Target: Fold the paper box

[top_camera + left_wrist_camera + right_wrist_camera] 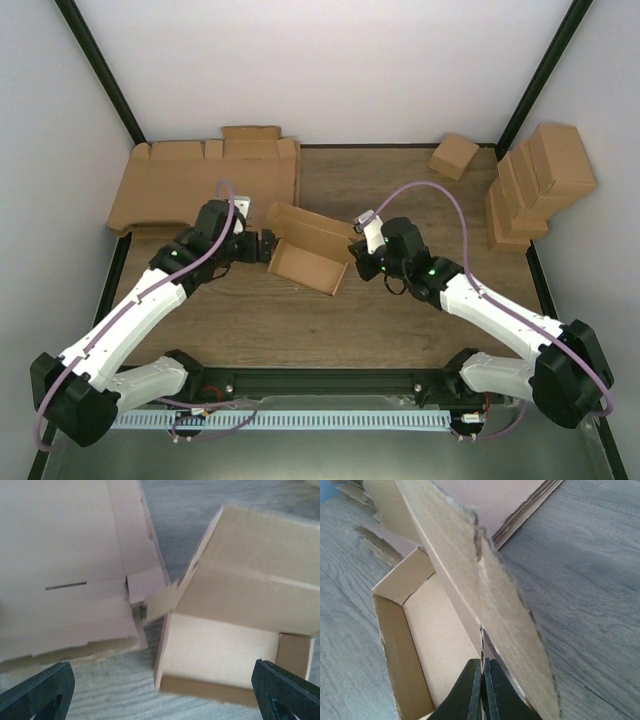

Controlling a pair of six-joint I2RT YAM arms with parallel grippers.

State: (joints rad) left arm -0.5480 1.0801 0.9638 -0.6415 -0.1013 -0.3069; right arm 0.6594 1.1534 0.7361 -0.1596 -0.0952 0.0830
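Note:
The lid's loose side flap sticks out past the tray's end, so before both grippers tilt the box, my left gripper pinches the flap's tip (151, 614).
The paper box (308, 262) lies mid-table as an open brown tray with its lid panel (318, 230) raised along the far side. My left gripper (268, 247) is open at the box's left end. In the left wrist view its dark fingers (40, 690) stand wide apart, with the tray (225, 650) between and ahead of them. My right gripper (357, 250) is shut on the box's right end. In the right wrist view its jaws (483, 680) pinch a thin cardboard edge where the tray interior (435, 630) meets the tilted lid (490, 585).
Large flat cardboard sheets (200, 180) lie at the back left, close behind the left gripper, and also show in the left wrist view (65, 565). A small cube-like carton (454, 155) sits at the back right. Stacked folded cartons (540, 180) stand along the right edge.

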